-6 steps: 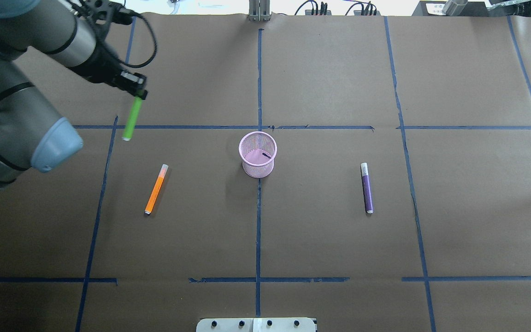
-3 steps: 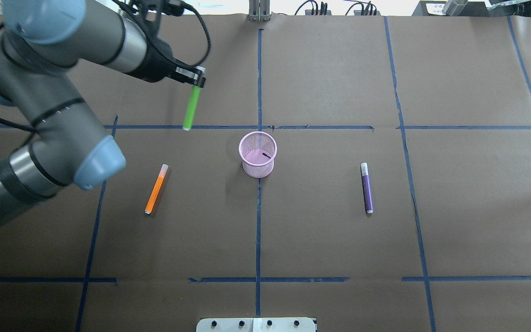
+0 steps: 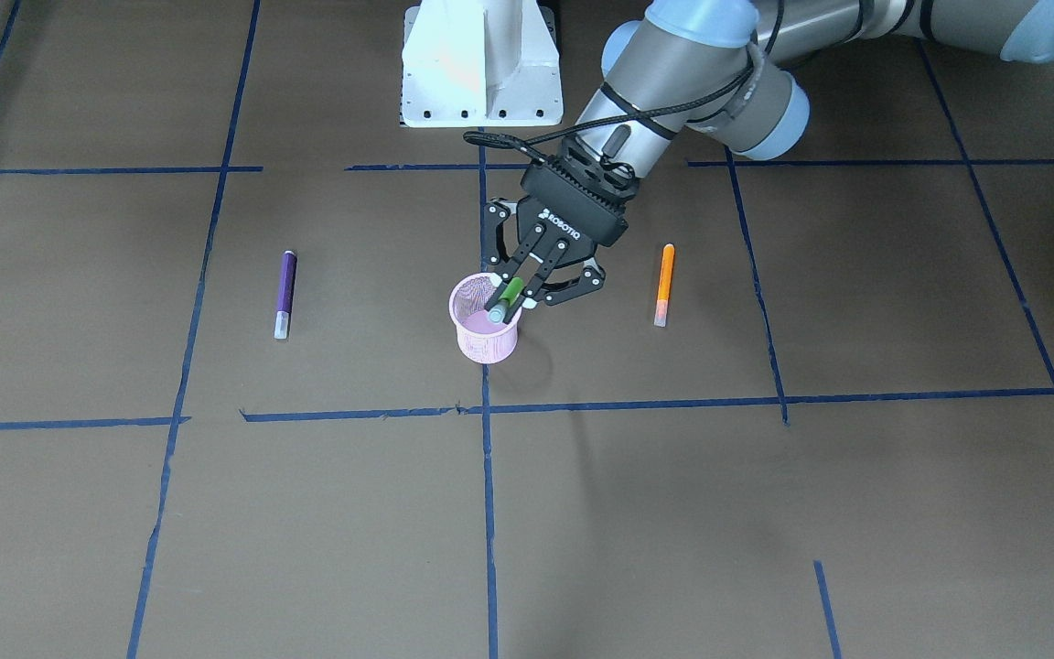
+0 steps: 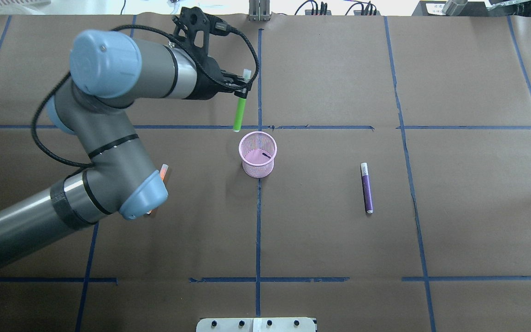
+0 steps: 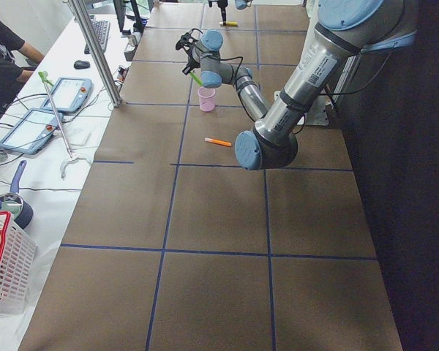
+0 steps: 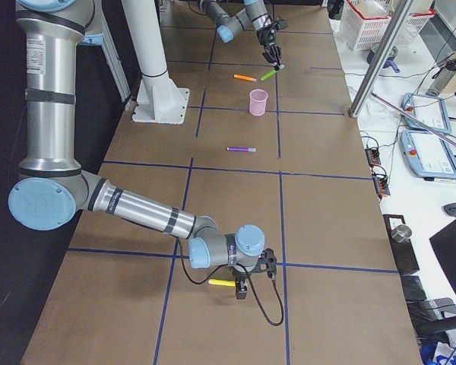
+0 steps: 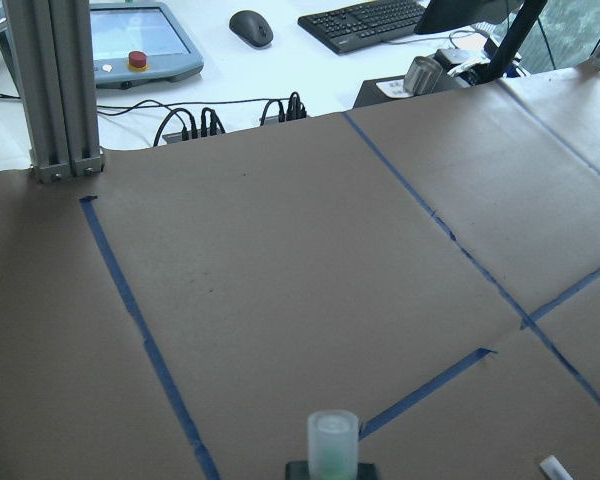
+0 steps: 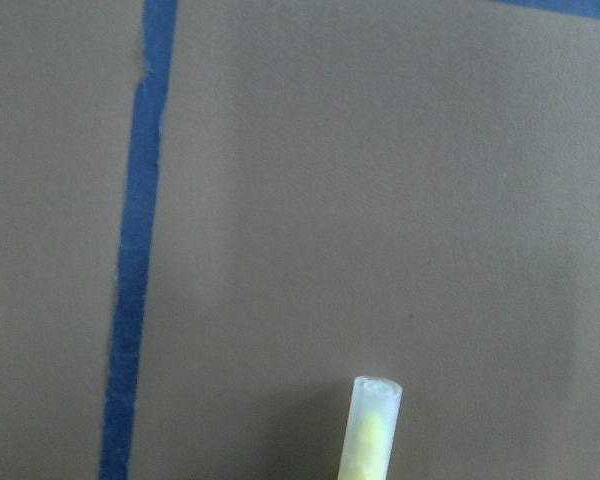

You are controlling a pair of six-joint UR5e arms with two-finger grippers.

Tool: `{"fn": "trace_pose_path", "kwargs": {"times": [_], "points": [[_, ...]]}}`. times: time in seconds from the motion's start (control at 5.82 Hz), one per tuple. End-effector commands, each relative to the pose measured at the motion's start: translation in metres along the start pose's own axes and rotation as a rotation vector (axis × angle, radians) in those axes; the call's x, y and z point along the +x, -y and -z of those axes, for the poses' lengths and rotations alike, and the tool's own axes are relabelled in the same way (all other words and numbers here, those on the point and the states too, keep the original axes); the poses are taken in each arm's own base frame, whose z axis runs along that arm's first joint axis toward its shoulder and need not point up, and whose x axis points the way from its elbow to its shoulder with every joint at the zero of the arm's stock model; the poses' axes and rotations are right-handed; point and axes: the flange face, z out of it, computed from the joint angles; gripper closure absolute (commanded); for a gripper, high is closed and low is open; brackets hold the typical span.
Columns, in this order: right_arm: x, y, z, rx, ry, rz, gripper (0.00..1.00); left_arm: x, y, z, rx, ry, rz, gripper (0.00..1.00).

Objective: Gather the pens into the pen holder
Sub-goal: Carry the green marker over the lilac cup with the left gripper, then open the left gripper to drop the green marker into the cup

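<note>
I should release the green pen from my left gripper inside the pink mesh pen holder (image 3: 471,318), toward the side that faces the purple pen.
My left gripper (image 3: 513,291) (image 4: 243,90) is shut on the green pen (image 3: 507,297) (image 4: 238,113) and holds it tilted in the air, its lower end at the rim of the pink mesh pen holder (image 3: 485,337) (image 4: 257,157). The pen's pale cap (image 7: 333,440) shows in the left wrist view. The orange pen (image 3: 664,284) lies on the table; in the overhead view the arm hides most of it (image 4: 164,169). The purple pen (image 3: 285,293) (image 4: 367,187) lies on the holder's other side. My right gripper (image 6: 243,286) is low over the table far from these; I cannot tell its state.
A yellow pen (image 6: 222,282) (image 8: 372,425) lies at the right gripper. The white robot base (image 3: 481,64) stands behind the holder. A metal post (image 4: 258,11) stands at the far table edge. Blue tape lines (image 4: 258,221) divide the brown table cover.
My left arm has swung to the right with the green pen, from over the table's left part to just behind the pen holder. The other pens have not moved.
</note>
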Motion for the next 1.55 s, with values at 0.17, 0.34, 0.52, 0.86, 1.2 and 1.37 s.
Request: {"fn": "trace_pose_path", "kwargs": {"times": [0.17,0.34,0.52,0.86,1.2,1.37], "points": [[0.0,0.0,-0.001,-0.003,-0.001,-0.001,0.0,0.005,-0.054,-0.044,0.027,-0.05,0.001,1.0],[0.001,0.0,-0.001,-0.002,-0.001,-0.002,0.0,0.005,-0.07,-0.054,0.024,-0.037,0.001,1.0],[0.001,-0.001,-0.001,-0.004,-0.001,-0.002,0.0,0.005,-0.074,-0.055,0.019,-0.036,0.001,1.0],[0.001,-0.001,-0.001,-0.004,-0.001,-0.002,0.0,0.002,-0.082,-0.058,0.004,-0.031,0.001,0.99],[0.001,-0.001,-0.001,-0.003,-0.001,-0.005,0.0,0.002,-0.082,-0.058,0.005,-0.03,0.028,0.01],[0.002,-0.001,-0.002,-0.004,-0.002,-0.004,0.0,0.004,-0.081,-0.057,0.008,-0.033,0.042,0.0]]}}
